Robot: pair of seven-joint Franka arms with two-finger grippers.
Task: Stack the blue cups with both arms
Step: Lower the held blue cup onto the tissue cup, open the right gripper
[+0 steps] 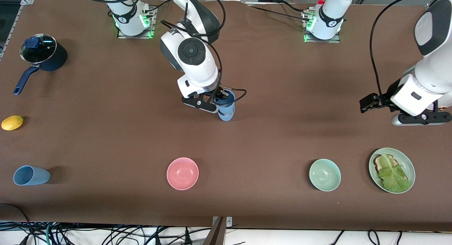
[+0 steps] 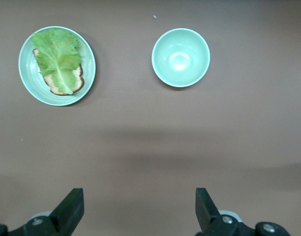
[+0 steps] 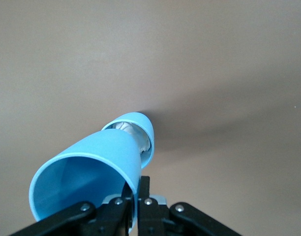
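Observation:
The light-blue cup, now tilted over the table's middle, will be let go by my right gripper inside the blue cup standing on the table [image 1: 227,107] [image 3: 135,135] below it.
My right gripper [image 1: 221,101] is over the middle of the table, shut on the rim of a light-blue cup [image 1: 226,98]. In the right wrist view the fingers [image 3: 145,189] pinch this cup's wall [image 3: 86,172]. The held cup tilts, with its base at the mouth of a second blue cup [image 1: 226,115] that stands on the table; this one also shows in the right wrist view [image 3: 140,125]. A third blue cup [image 1: 31,175] stands upright at the right arm's end, near the front camera. My left gripper [image 1: 420,119] [image 2: 139,211] is open and empty, up in the air at the left arm's end.
A navy saucepan [image 1: 44,53] with a glass lid and a lemon [image 1: 12,122] sit at the right arm's end. A pink bowl [image 1: 182,173], a green bowl [image 1: 325,174] [image 2: 180,57] and a green plate [image 1: 409,165] [image 2: 89,56] with toast and lettuce stand near the front camera.

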